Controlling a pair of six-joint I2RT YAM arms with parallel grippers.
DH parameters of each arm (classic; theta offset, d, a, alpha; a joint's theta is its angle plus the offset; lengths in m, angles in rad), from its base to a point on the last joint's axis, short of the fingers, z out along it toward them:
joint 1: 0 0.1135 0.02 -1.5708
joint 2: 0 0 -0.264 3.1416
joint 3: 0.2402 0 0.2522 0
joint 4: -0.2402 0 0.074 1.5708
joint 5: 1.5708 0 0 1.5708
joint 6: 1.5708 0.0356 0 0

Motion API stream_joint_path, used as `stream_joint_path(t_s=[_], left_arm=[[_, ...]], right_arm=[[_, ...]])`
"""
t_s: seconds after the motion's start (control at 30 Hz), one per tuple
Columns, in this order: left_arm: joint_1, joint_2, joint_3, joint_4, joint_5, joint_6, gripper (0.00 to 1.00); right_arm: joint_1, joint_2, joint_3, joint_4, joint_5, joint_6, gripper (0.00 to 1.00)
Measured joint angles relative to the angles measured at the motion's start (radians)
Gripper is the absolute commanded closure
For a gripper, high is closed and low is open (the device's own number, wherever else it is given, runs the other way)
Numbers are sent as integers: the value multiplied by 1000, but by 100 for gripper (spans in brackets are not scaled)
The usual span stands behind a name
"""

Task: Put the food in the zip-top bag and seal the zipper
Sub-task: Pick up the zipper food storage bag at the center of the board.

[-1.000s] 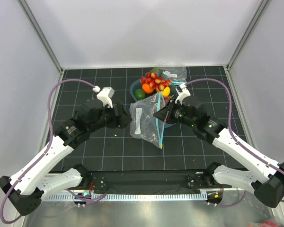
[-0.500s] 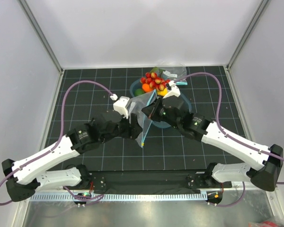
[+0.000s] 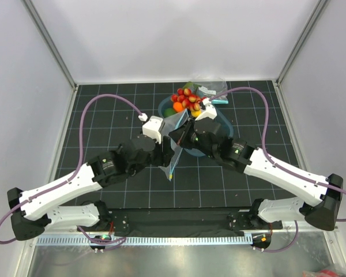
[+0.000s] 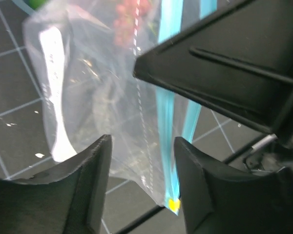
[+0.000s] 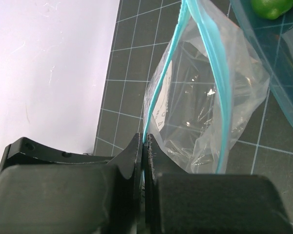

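I am pinching the bag's zipper edge nearer my left gripper with my right gripper, so it should take the bag's loose edge (image 5: pixel 224 97) near the tub to spread the bag's opening.
The clear zip-top bag (image 3: pixel 174 144) hangs between my two grippers, empty, with its mouth partly open in the right wrist view (image 5: pixel 200 117). My right gripper (image 5: pixel 144 141) is shut on one side of the teal zipper (image 5: pixel 158 105) and holds the bag up. My left gripper (image 4: pixel 142 146) is open, its fingers on either side of the bag's lower zipper end (image 4: pixel 172 195), not pinching it. The food sits behind the bag in a teal tub (image 3: pixel 164 105): red strawberries (image 3: pixel 187 98), an orange (image 3: pixel 178 107) and a green lime (image 3: pixel 169 113). The lime also shows in the right wrist view (image 5: pixel 271 7).
A smaller clear bag (image 3: pixel 212 88) lies behind the tub at the back of the black gridded mat (image 3: pixel 104 115). The tub's teal rim (image 5: pixel 278 73) is close to the right of the hanging bag. White walls enclose the mat on three sides.
The right gripper has carried the bag up and to the left, off the mat. The left gripper has swung right and now straddles the bag's lower zipper end.
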Motion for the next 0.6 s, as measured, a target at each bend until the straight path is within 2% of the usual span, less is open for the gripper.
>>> stream_joint_path(t_s=[0.03,0.1,0.17,0.2,0.27,0.3,0.33,0.43,0.6], left_arm=[[0,0,0,1,-10,6,47],[0,2,1,3,-31,15,59],[0,10,5,5,-45,16,89],[0,15,8,7,-48,25,100],[-1,31,15,13,-59,45,100],[-2,36,15,14,-69,48,100],[-2,39,15,14,-76,49,100],[-2,40,12,15,-99,48,100],[-2,27,-2,20,-125,43,100]], right_arm=[[2,0,0,0,0,0,99],[6,0,0,0,0,2,99],[8,0,0,0,0,3,99],[8,0,0,1,-1,2,99],[8,0,0,0,-3,-5,87],[8,0,0,-2,-3,-16,78],[8,0,0,-5,-3,-25,62],[9,-6,0,-14,-2,-72,49],[10,-51,0,-48,0,-135,47]])
